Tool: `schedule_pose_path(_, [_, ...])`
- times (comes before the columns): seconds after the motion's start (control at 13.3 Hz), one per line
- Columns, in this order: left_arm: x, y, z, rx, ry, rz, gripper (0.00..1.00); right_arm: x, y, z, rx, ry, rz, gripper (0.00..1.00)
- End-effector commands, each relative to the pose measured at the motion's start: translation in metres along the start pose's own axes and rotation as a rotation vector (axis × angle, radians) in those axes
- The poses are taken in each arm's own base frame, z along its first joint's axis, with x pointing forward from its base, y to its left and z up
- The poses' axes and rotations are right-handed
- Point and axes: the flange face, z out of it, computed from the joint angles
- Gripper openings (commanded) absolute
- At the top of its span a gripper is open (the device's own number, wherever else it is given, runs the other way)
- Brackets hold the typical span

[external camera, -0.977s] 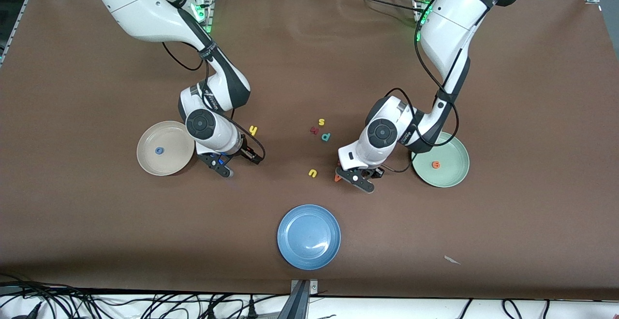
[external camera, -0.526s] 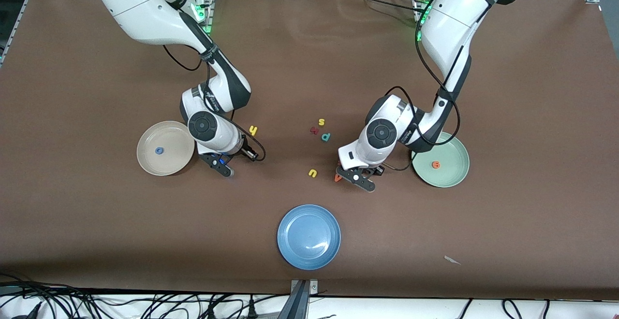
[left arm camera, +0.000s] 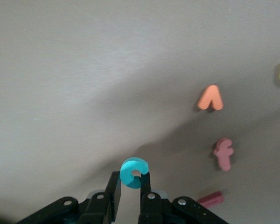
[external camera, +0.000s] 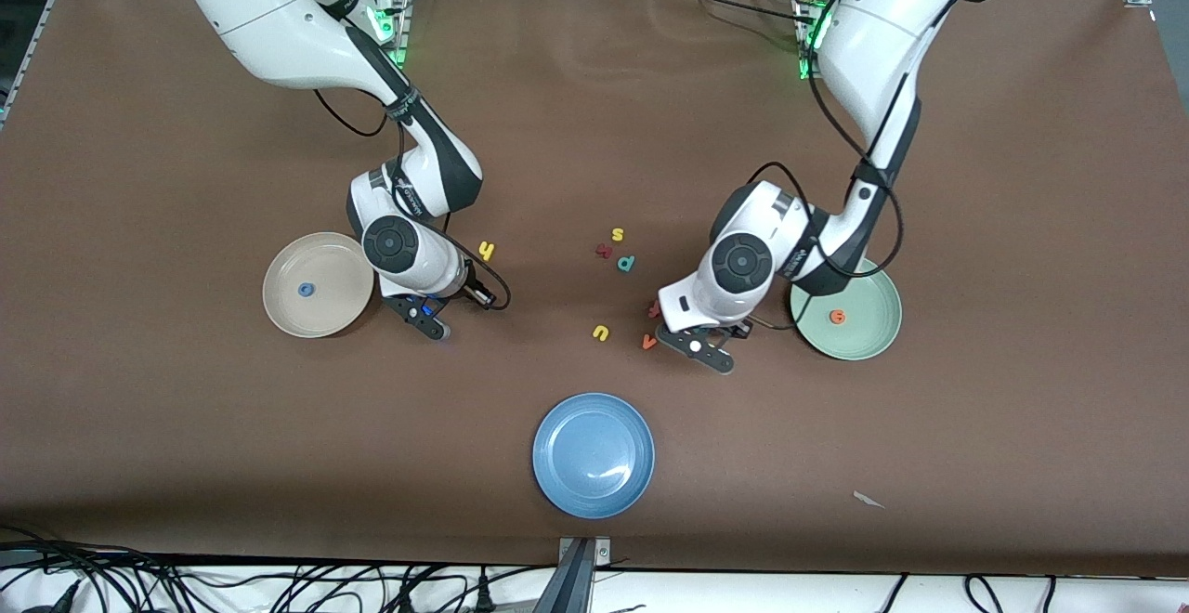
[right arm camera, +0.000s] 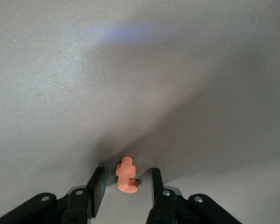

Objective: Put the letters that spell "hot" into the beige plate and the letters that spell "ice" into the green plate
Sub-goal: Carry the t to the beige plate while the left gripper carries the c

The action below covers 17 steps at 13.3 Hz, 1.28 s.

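Next, I set the teal "c" down, as it sticks out past my left gripper's fingers, and grip its body (left arm camera: 130,179) deeper before I carry it to the green plate.
My left gripper (left arm camera: 130,176) is shut on the teal "c" (left arm camera: 133,169), over the table beside the green plate (external camera: 868,339), which holds the orange "e" (external camera: 839,316). The dark red "i" (left arm camera: 210,199) lies close by. My right gripper (right arm camera: 127,171) is down at the table next to the beige plate (external camera: 283,311). Its fingers (right arm camera: 97,179) stand on either side of the orange "t" (right arm camera: 126,175) with a gap on each side. The blue "o" (external camera: 305,290) lies in the beige plate. The yellow "h" (external camera: 486,250) lies beside the right arm's hand.
An orange "v" (external camera: 649,342), a reddish "f" (left arm camera: 223,153) and a yellow "u" (external camera: 601,332) lie near the left gripper. A yellow "s" (external camera: 617,235) and a teal "p" (external camera: 627,263) lie mid-table. A blue plate (external camera: 557,488) sits nearest the front camera.
The right gripper's fingers have narrowed around the "t". The left hand has shifted toward the green plate with the "c", uncovering the "v".
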Motion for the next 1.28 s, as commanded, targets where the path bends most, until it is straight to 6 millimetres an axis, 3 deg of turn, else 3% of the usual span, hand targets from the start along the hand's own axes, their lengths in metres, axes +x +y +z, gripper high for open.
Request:
schedule_pose_path(0.0, [-0.011, -0.055, -0.017, -0.009, -0.018, 0.135, 0.24, 0.0, 0.0, 0.002, 0.001, 0.009, 0.003, 0.21])
schedule_pose_path(0.23, [-0.026, -0.106, -0.011, 0.001, -0.043, 0.262, 0.24, 0.0, 0.0, 0.002, 0.0, 0.008, 0.003, 0.02])
schedule_pose_path(0.38, [-0.045, -0.144, 0.008, -0.011, -0.088, 0.352, 0.24, 0.001, -0.001, -0.003, 0.001, 0.01, 0.004, 0.02])
schedule_pose_path(0.45, [-0.051, -0.158, 0.008, -0.009, -0.095, 0.391, 0.24, 0.002, -0.003, -0.012, 0.007, 0.017, -0.005, 0.02])
schedule_pose_path(0.75, [-0.047, -0.155, -0.005, -0.041, -0.056, 0.363, 0.31, 0.032, 0.012, -0.078, -0.092, 0.001, -0.043, 0.02])
schedule_pose_path(0.83, [-0.046, -0.151, -0.005, -0.089, -0.035, 0.312, 0.47, 0.046, 0.026, -0.089, -0.128, -0.007, -0.069, 0.02])
schedule_pose_path(0.9, [-0.044, -0.146, -0.006, -0.125, -0.017, 0.287, 0.53, 0.06, 0.041, -0.099, -0.152, -0.014, -0.102, 0.02])
schedule_pose_path(0.98, [-0.043, -0.142, -0.007, -0.145, -0.006, 0.263, 0.94, 0.075, 0.059, -0.105, -0.185, -0.026, -0.139, 0.02])
schedule_pose_path(1.05, [-0.04, -0.136, -0.006, -0.157, 0.001, 0.252, 1.0, 0.092, 0.08, -0.104, -0.217, -0.044, -0.178, 0.02])
schedule_pose_path(1.2, [-0.033, -0.117, -0.002, -0.158, 0.015, 0.246, 1.0, 0.119, 0.121, -0.094, -0.25, -0.074, -0.247, 0.02])
